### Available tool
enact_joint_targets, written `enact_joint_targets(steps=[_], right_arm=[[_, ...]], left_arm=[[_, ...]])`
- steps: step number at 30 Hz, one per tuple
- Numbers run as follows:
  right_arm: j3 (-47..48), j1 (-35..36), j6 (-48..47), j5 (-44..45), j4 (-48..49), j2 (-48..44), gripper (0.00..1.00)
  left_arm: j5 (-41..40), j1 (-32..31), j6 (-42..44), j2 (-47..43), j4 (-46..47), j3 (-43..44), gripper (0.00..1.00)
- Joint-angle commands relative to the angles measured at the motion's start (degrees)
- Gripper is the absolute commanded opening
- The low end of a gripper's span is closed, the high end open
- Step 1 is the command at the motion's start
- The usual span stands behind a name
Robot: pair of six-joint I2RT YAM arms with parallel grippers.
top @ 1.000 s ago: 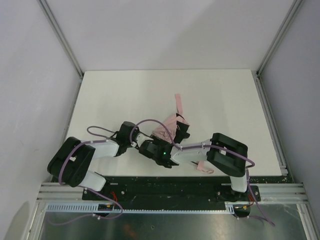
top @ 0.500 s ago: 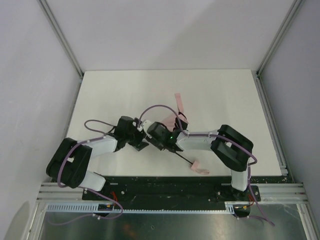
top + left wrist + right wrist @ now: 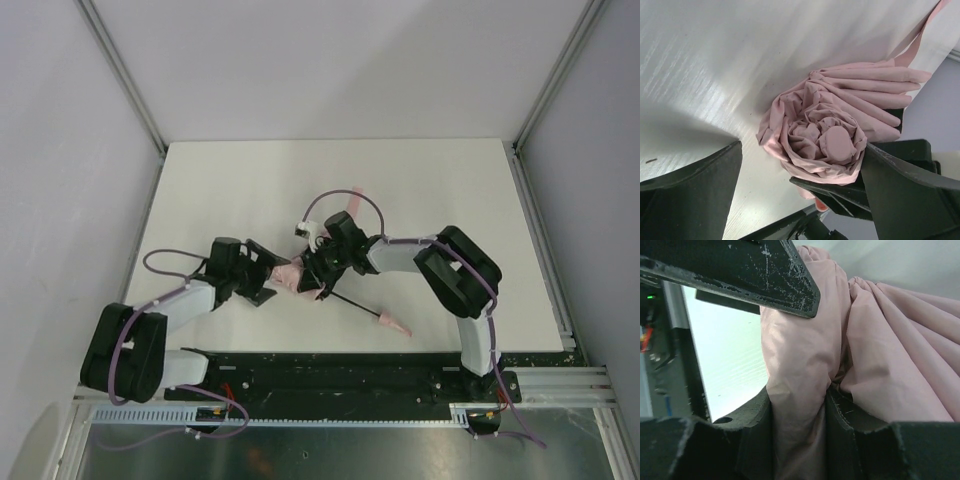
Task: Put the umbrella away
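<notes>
I will close my left gripper on the umbrella's rolled end (image 3: 832,142) before my right gripper moves on, since only my right gripper holds the wrapped pink fabric.
The umbrella (image 3: 291,275) lies near the table's front middle as a bunched pale pink bundle. Its thin black shaft (image 3: 355,306) runs right to the small pink handle (image 3: 393,325). My right gripper (image 3: 312,278) is shut on a fold of the pink fabric (image 3: 880,365), which is pinched between its fingers (image 3: 747,435). My left gripper (image 3: 268,282) stands open just left of the bundle. In the left wrist view the rolled end of the umbrella (image 3: 832,137) sits between its wide-apart fingers (image 3: 690,195), close to the right one, with the right gripper's dark fingers under it.
A pink strap (image 3: 357,203) trails from the bundle toward the back of the white table (image 3: 230,190). Grey walls and metal frame rails (image 3: 540,230) close the table in on three sides. Both arm bases sit on the black rail (image 3: 330,375) at the near edge.
My left gripper has opened, let go of the fabric and drawn back to the left. The right arm moved toward the back and a little right, its gripper now shut on the bundle; shaft and handle now lie uncovered.
</notes>
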Motion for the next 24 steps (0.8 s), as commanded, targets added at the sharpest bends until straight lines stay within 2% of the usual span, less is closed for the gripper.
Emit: enact_joint_targets(steps=[1, 7, 14, 17, 20, 24], right_arm=[[-5.2, -0.4, 7.0, -9.4, -13.1, 9.2, 0.00], [-4.8, -0.7, 7.4, -10.5, -13.2, 9.9, 0.00], [-3.7, -1.4, 8.9, -11.0, -13.2, 10.3, 0.00], [-3.6, -1.6, 8.8, -11.3, -13.3, 9.9, 0.00], [-3.6, -1.5, 8.0, -11.5, -14.2, 9.2, 0.00], [-3.6, -1.4, 6.2, -12.4, -15.5, 8.4, 0.00]], left_arm=[[4.3, -0.2, -0.1, -2.8, -2.6, -2.5, 0.99], [2.1, -0.9, -2.3, -9.1, -2.7, -3.2, 0.99], [1.2, -7.8, -9.5, -6.7, -2.7, -4.1, 0.99], [-3.8, -9.4, -11.5, -6.1, -2.6, -5.8, 0.99], [-10.3, -9.3, -11.4, -3.9, -1.7, -6.7, 0.94], [-12.7, -8.7, -8.0, 2.4, -0.1, -4.6, 0.84]])
